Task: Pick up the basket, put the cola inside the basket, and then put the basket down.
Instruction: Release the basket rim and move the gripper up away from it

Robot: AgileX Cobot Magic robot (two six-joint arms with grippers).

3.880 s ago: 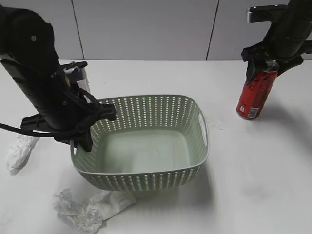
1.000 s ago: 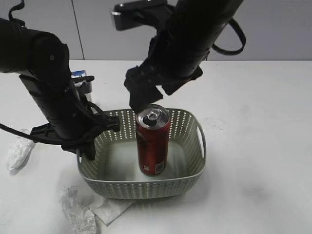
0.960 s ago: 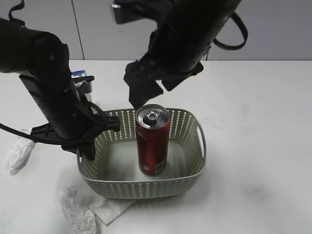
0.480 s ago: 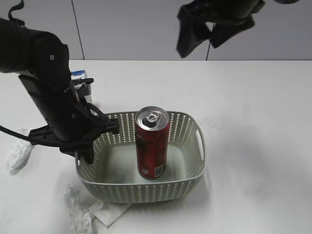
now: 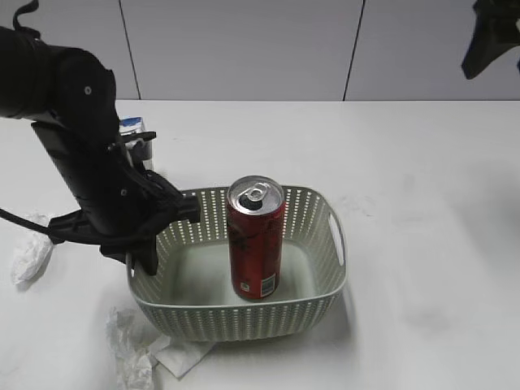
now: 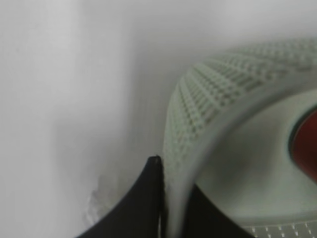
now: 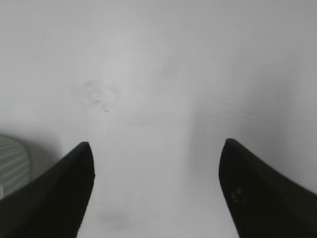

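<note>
Next, I let go of the basket farther forward on the table [image 5: 285, 192] with my left gripper, setting it there beside the milk carton.
The pale green perforated basket [image 5: 317, 292] sits low at the table's middle. The red cola can [image 5: 257, 240] stands upright inside it. My left gripper [image 5: 140, 258] is shut on the basket's left rim; in the left wrist view its jaws [image 6: 171, 193] pinch the basket wall [image 6: 198, 104], and a red edge of the cola [image 6: 304, 144] shows at the right. My right gripper [image 5: 487, 41] is high at the far right, far from the basket. In the right wrist view its jaws [image 7: 156, 163] are open and empty over bare table.
A white-and-blue milk carton [image 5: 134, 130] stands behind my left arm. Crumpled white wrappers lie at the left [image 5: 31, 256] and at the basket's front left corner [image 5: 138, 357]. A corner of the basket [image 7: 12, 161] shows in the right wrist view.
My right gripper let go of the cola in the basket, then rose and swung away to the upper right. The basket, held by my left gripper, has sunk slightly.
</note>
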